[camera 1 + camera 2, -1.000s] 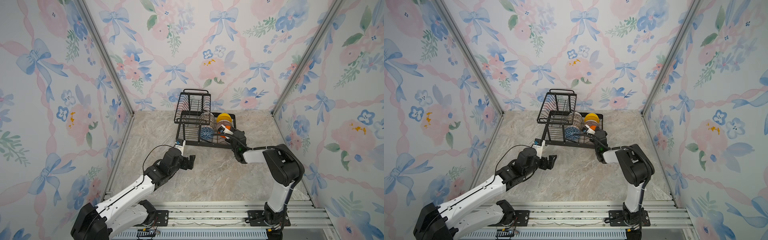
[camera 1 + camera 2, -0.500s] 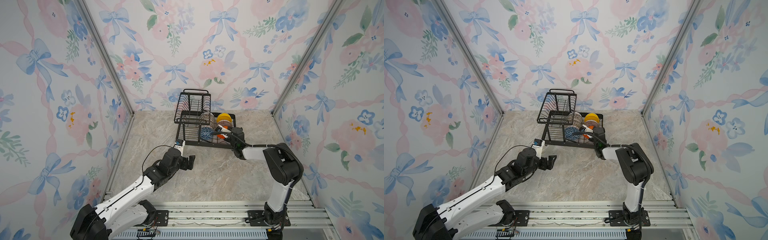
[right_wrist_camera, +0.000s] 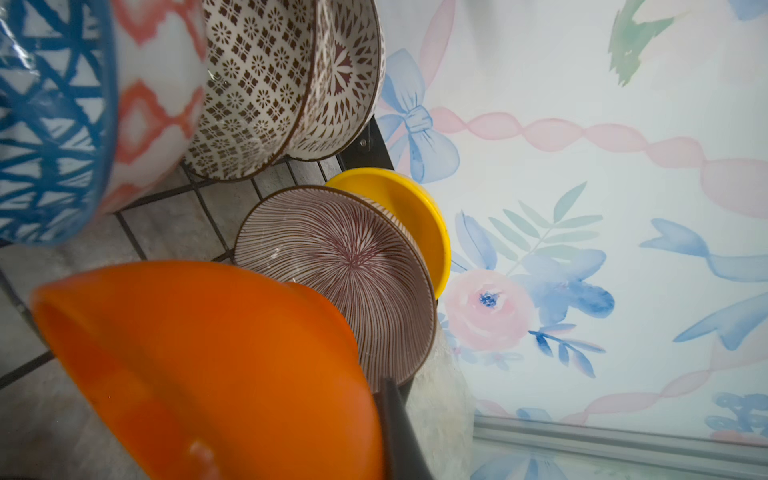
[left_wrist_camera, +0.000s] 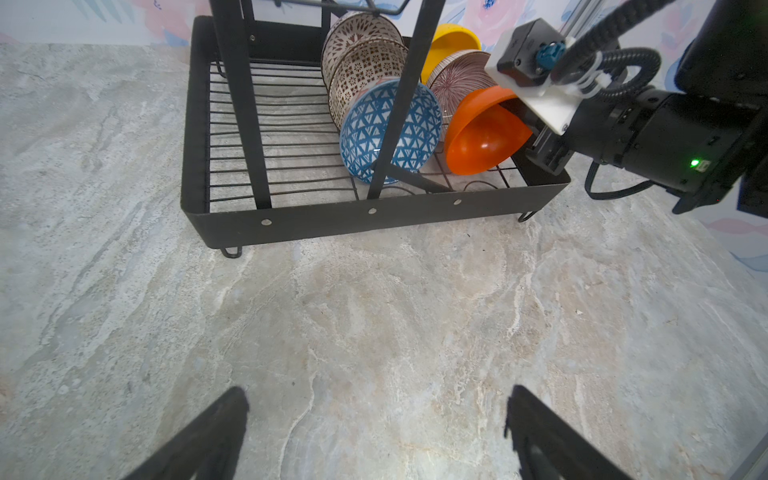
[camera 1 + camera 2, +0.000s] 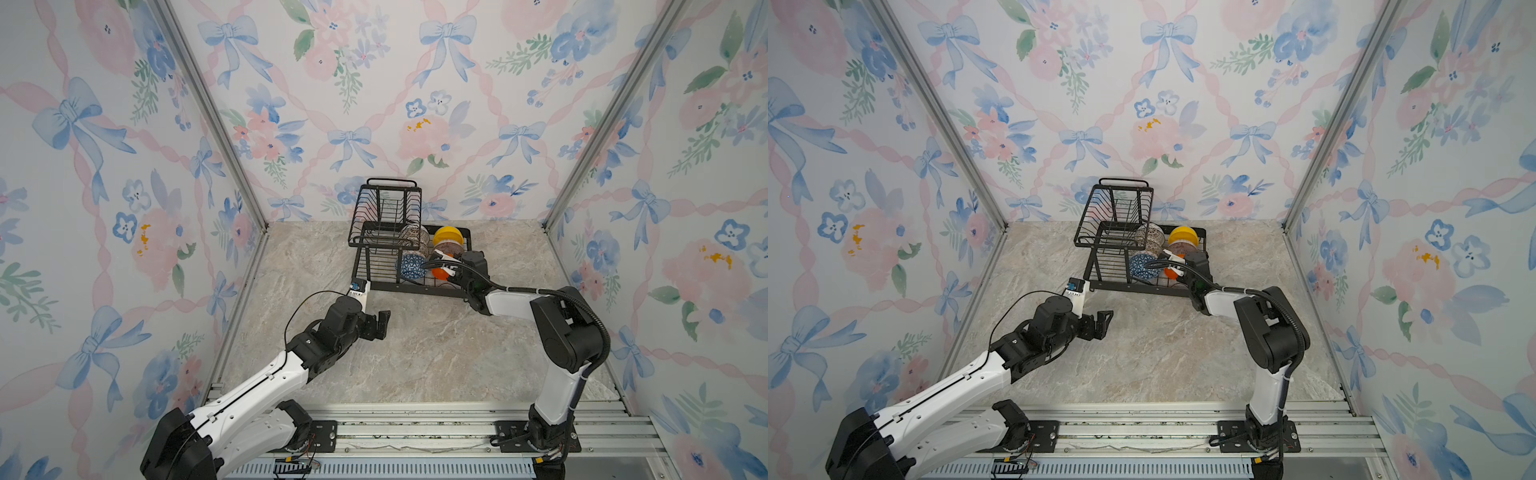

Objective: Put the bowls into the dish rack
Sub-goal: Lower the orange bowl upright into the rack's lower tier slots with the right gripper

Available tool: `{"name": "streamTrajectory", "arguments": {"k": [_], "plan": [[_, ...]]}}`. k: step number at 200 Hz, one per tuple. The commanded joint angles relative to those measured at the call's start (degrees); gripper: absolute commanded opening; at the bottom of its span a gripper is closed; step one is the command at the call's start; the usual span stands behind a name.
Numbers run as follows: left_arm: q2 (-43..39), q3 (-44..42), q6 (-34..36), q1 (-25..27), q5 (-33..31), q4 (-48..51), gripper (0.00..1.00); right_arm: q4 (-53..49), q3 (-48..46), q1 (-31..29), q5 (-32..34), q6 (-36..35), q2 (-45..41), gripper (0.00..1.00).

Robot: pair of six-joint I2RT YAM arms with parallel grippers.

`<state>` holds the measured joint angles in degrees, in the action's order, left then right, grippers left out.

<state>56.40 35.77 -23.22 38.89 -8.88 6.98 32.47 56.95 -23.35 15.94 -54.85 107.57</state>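
The orange bowl will leave my right gripper in the tray's front slot (image 5: 443,277) (image 3: 168,392), just ahead of the pinkish ribbed bowl.
The black wire dish rack (image 5: 415,289) (image 5: 1144,287) stands at the back of the table. In its tray, two white patterned bowls (image 4: 365,66), a blue triangle bowl (image 4: 390,129), a pinkish ribbed bowl (image 3: 340,266) and a yellow bowl (image 3: 419,216) stand on edge. My right gripper (image 5: 451,270) (image 3: 374,415) is shut on the wall of the orange bowl (image 5: 439,272) (image 4: 482,137). It holds that bowl tilted at the tray's front right corner, beside the ribbed bowl. My left gripper (image 5: 382,324) (image 4: 376,395) is open and empty over the table in front of the rack.
The rack's raised basket tier (image 5: 386,216) and its black posts (image 4: 399,99) stand over the tray's left part, next to the blue bowl. Floral walls close in the back and both sides. A metal rail (image 5: 415,428) runs along the front.
The right gripper has shifted slightly inside the tray with the orange bowl. The left arm has not moved.
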Motion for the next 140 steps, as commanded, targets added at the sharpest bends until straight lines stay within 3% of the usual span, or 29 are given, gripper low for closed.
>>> {"name": "streamTrajectory", "arguments": {"k": [1, 140], "plan": [[-0.06, -0.53, -0.76, -0.40, 0.80, 0.04, 0.98, -8.54, 0.55, -0.31, -1.97, 1.58, -0.21, 0.00], [-0.50, -0.79, -0.56, -0.40, 0.93, 0.10, 0.98, -23.56, 5.53, -0.73, -6.59, 5.84, 0.75, 0.01]]}}
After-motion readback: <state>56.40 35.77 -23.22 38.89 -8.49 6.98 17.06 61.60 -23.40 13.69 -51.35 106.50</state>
